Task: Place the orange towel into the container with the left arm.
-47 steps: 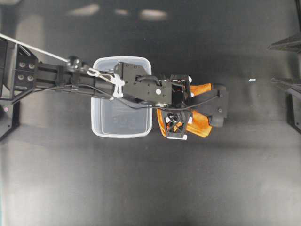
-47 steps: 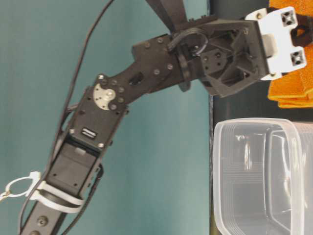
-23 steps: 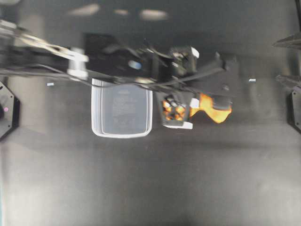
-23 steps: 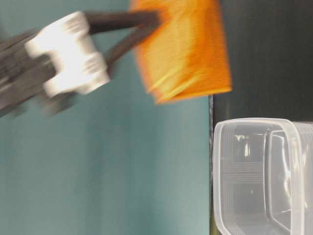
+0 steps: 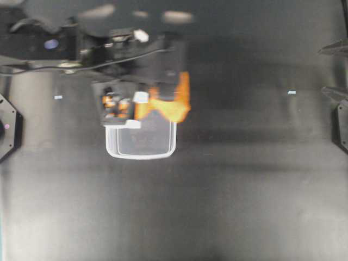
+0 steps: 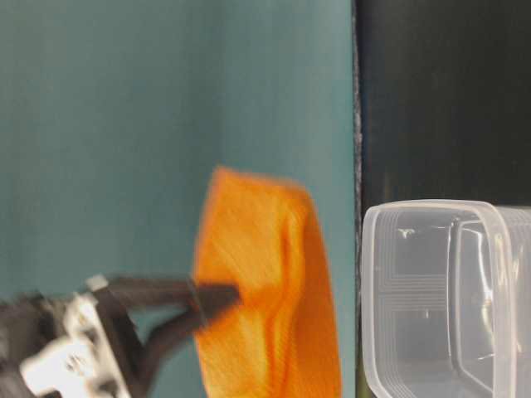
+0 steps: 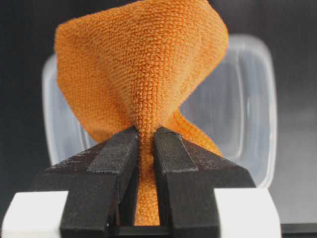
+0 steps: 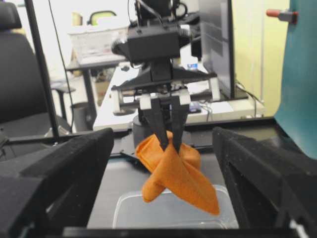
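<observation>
My left gripper has the orange towel. It will let go of the towel inside the far half of the clear container (image 5: 152,105) (image 7: 140,101).
My left gripper (image 7: 145,136) is shut on a pinched fold of the orange towel (image 7: 143,64), which hangs bunched from the jaws. In the overhead view the left gripper (image 5: 155,99) holds the towel (image 5: 173,106) in the air over the far right part of the clear container (image 5: 141,154). The side view shows the towel (image 6: 265,290) raised above the container's rim (image 6: 369,298). In the right wrist view the towel (image 8: 178,173) dangles over the container (image 8: 130,207). My right gripper (image 5: 333,70) is open and empty at the right edge.
The dark table (image 5: 228,206) spreads around the container. A small white scrap (image 5: 292,92) lies at the right, another (image 5: 58,97) at the left. The left arm's base (image 5: 8,128) is at the left edge. The right fingers (image 8: 59,173) frame the right wrist view.
The left arm lifted the towel off the table right of the container and swung it left, so it now hangs over the container. The right arm has not moved.
</observation>
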`<act>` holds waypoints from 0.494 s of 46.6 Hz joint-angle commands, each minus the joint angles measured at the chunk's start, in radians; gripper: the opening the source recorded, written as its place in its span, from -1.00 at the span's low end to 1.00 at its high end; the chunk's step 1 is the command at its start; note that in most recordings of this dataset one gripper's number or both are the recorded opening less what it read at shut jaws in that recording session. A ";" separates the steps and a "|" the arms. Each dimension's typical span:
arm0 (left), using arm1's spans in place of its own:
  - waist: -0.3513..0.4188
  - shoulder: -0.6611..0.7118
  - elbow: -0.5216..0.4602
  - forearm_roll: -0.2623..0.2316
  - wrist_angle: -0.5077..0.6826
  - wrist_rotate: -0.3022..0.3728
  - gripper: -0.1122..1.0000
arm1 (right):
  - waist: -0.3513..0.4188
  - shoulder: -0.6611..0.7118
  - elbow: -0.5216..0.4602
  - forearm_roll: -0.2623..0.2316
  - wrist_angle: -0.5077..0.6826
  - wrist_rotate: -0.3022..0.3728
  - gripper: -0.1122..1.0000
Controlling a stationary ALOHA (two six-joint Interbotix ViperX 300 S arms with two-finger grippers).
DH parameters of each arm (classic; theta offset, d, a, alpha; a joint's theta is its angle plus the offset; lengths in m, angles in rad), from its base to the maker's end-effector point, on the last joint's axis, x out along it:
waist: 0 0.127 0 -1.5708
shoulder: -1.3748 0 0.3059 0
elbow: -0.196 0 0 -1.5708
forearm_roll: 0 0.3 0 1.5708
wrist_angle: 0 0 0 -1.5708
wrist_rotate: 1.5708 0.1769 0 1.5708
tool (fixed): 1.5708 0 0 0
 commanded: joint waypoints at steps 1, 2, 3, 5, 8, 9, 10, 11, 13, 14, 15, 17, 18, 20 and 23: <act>0.005 -0.057 0.072 0.003 -0.098 0.002 -0.69 | 0.000 0.005 -0.008 0.003 -0.005 -0.002 0.60; 0.005 -0.061 0.084 0.003 -0.117 0.002 -0.69 | -0.002 0.005 -0.008 0.003 -0.005 -0.002 0.60; 0.005 -0.066 0.101 0.003 -0.141 0.002 -0.69 | -0.002 0.005 -0.008 0.003 -0.005 -0.002 0.60; 0.003 -0.071 0.118 0.003 -0.167 0.003 -0.69 | -0.002 0.005 -0.008 0.003 -0.003 -0.002 0.60; 0.002 -0.072 0.135 0.003 -0.187 0.003 -0.69 | -0.002 0.005 -0.005 0.003 -0.002 -0.002 0.60; 0.002 -0.071 0.138 0.003 -0.189 0.003 -0.69 | -0.002 0.005 -0.005 0.003 -0.002 -0.002 0.60; 0.003 -0.069 0.140 0.003 -0.189 0.005 -0.69 | -0.002 0.005 -0.005 0.003 -0.002 -0.002 0.60; 0.003 -0.066 0.141 0.003 -0.190 0.003 -0.69 | -0.002 0.005 -0.005 0.003 -0.002 -0.002 0.60; 0.003 -0.061 0.143 0.003 -0.192 0.003 -0.69 | -0.002 0.005 -0.005 0.003 -0.002 -0.002 0.60; 0.003 -0.060 0.144 0.003 -0.193 0.003 -0.69 | 0.000 0.005 -0.003 0.003 -0.002 -0.002 0.60; 0.003 -0.055 0.146 0.003 -0.193 0.003 -0.69 | -0.002 0.005 -0.005 0.003 -0.002 -0.002 0.60; 0.003 -0.051 0.147 0.003 -0.193 0.003 -0.69 | -0.002 0.005 -0.003 0.003 -0.002 -0.002 0.60; 0.003 -0.048 0.147 0.003 -0.195 0.003 -0.69 | -0.002 0.005 -0.003 0.003 -0.002 -0.002 0.60; 0.003 -0.040 0.147 0.003 -0.195 0.003 -0.69 | 0.000 0.005 -0.003 0.003 -0.002 -0.002 0.60; 0.003 -0.028 0.147 0.003 -0.204 0.002 -0.69 | 0.000 0.005 -0.003 0.003 -0.002 0.002 0.60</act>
